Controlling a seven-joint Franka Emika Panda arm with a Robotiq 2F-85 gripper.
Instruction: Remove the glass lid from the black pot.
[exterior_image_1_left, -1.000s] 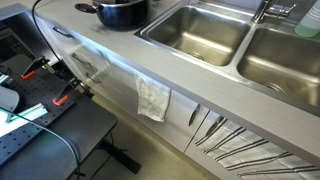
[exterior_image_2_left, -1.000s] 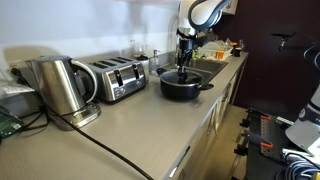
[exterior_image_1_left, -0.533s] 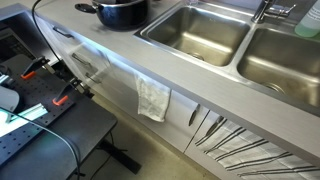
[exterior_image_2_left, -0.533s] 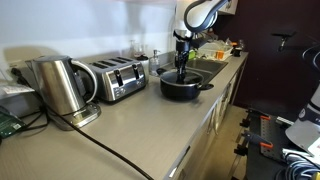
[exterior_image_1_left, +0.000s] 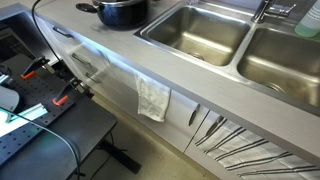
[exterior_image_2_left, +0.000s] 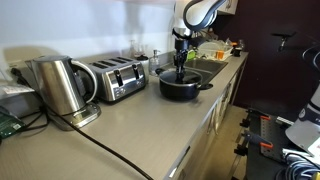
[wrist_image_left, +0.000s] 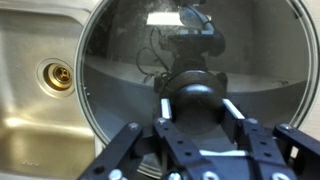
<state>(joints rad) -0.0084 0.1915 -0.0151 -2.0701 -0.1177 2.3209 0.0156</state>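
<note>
Next, my gripper sets the glass lid down on the counter (exterior_image_1_left: 77, 12) next to the black pot, away from the sink. The lid is now over the black pot.
The glass lid (wrist_image_left: 125, 60), round with a thin metal rim, fills most of the wrist view, with the gripper mirrored in the glass. My gripper (wrist_image_left: 198, 106) is shut on the lid's black knob (wrist_image_left: 197, 90), one finger pressing on each side of it. In an exterior view the gripper (exterior_image_2_left: 181, 68) points straight down over the black pot (exterior_image_2_left: 182, 87) on the counter. The lid still rests on the pot. The pot (exterior_image_1_left: 120, 12) also shows at the top edge of an exterior view, where the gripper is out of frame.
A steel sink (wrist_image_left: 25, 130) with its drain (wrist_image_left: 56, 75) lies right beside the pot. The sink has two basins (exterior_image_1_left: 195, 32). A white towel (exterior_image_1_left: 153, 98) hangs on the cabinet front. A toaster (exterior_image_2_left: 117, 78) and a kettle (exterior_image_2_left: 60, 88) stand further along the counter.
The jaws have closed from wide open onto the lid's knob. The arm has moved a little, and the pot has stayed almost where it was.
</note>
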